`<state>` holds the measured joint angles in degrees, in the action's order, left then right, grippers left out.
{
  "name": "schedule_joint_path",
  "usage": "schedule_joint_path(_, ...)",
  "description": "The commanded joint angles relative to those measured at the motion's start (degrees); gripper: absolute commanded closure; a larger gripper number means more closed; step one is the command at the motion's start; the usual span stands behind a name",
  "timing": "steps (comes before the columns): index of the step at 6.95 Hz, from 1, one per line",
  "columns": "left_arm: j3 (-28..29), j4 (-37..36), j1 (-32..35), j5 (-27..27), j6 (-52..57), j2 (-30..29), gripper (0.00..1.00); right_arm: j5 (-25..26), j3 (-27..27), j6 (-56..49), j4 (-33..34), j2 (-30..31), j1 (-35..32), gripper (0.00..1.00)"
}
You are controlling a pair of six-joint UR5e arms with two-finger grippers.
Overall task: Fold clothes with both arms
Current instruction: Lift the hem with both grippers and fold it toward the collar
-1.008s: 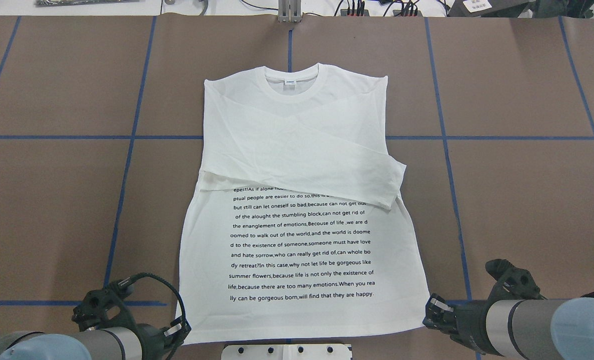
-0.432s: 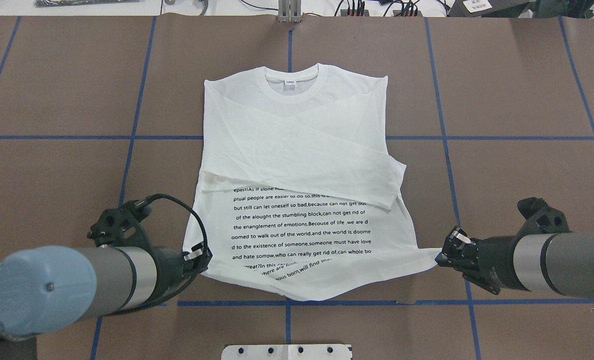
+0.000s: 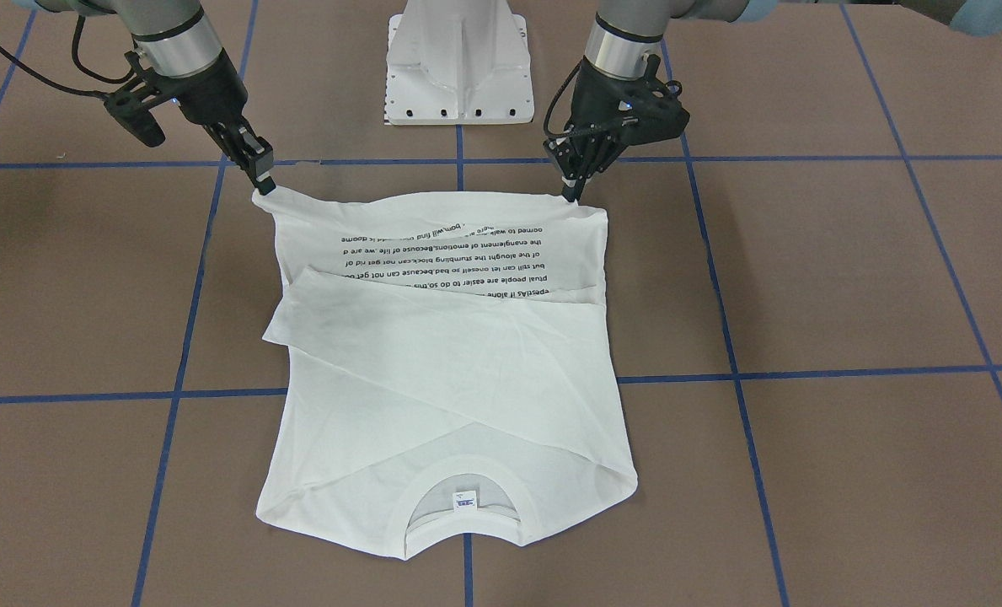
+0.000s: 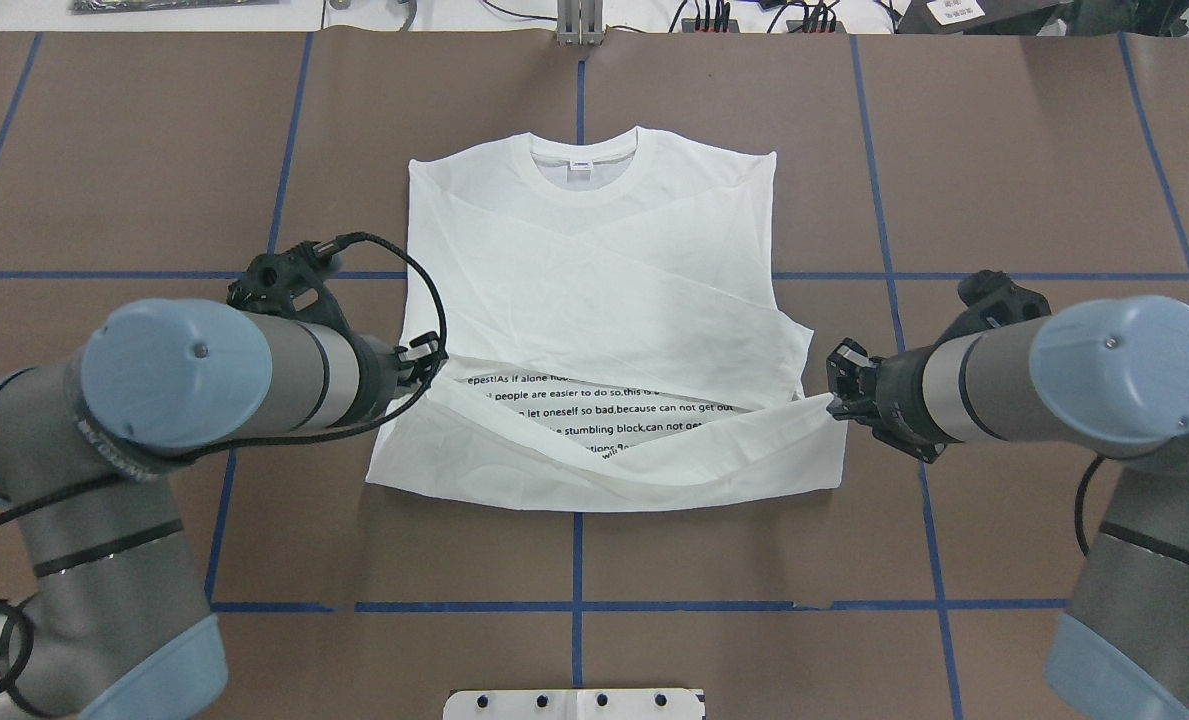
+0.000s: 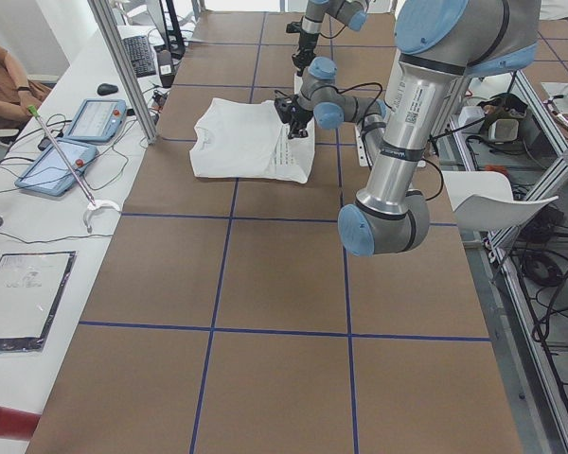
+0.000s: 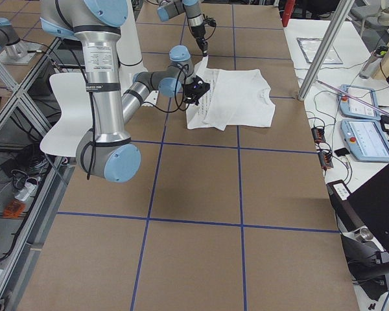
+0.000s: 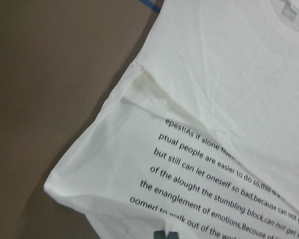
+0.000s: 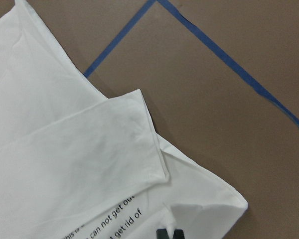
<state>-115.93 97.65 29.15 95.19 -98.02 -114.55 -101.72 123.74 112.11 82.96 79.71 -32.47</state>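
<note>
My left gripper should release the held hem corner, now lifted over the printed text, at the white shirt's near shoulder tip [image 3: 640, 467], out beside the shirt's collar.
The white shirt [image 4: 594, 250] lies flat on the brown table, collar [image 4: 582, 165] at the far side and both sleeves folded across the chest. My left gripper [image 4: 432, 358] is shut on the hem's left corner. My right gripper [image 4: 834, 400] is shut on the hem's right corner. Both hold the hem lifted over the printed text [image 4: 594, 410], so the lower part doubles over and sags in the middle. In the front-facing view the shirt [image 3: 450, 362] hangs from the left gripper [image 3: 570, 194] and the right gripper [image 3: 265, 185]. The wrist views show cloth, printed on the left [image 7: 214, 89] and a sleeve cuff on the right [image 8: 134, 139].
The white pedestal base [image 3: 458, 67] stands at the robot's side of the table, behind the shirt's fold. Blue tape lines [image 4: 576, 560] grid the brown table. An operators' desk with tablets [image 5: 76, 142] runs along the far side, behind an aluminium post [image 5: 123, 66].
Both grippers have carried the hem corners from the near edge toward the collar. The hem now lies over the text and covers most of its lines.
</note>
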Motion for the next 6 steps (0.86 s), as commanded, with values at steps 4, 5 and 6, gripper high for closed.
schedule_joint_path(4,25.6,18.1,10.8,2.4,7.1,-8.1,1.00,-3.9,-26.4,-17.4,3.9,-18.9,-12.9,1.00)
schedule_joint_path(5,28.5,20.1,11.4,2.4,7.1,-9.4,1.00,-6.1,-27.9,-19.7,3.0,-19.5,-14.5,1.00)
schedule_joint_path(6,30.8,21.9,13.2,2.4,7.7,-10.1,1.00,-6.3,-33.8,-19.7,1.3,-23.6,-15.6,1.00)
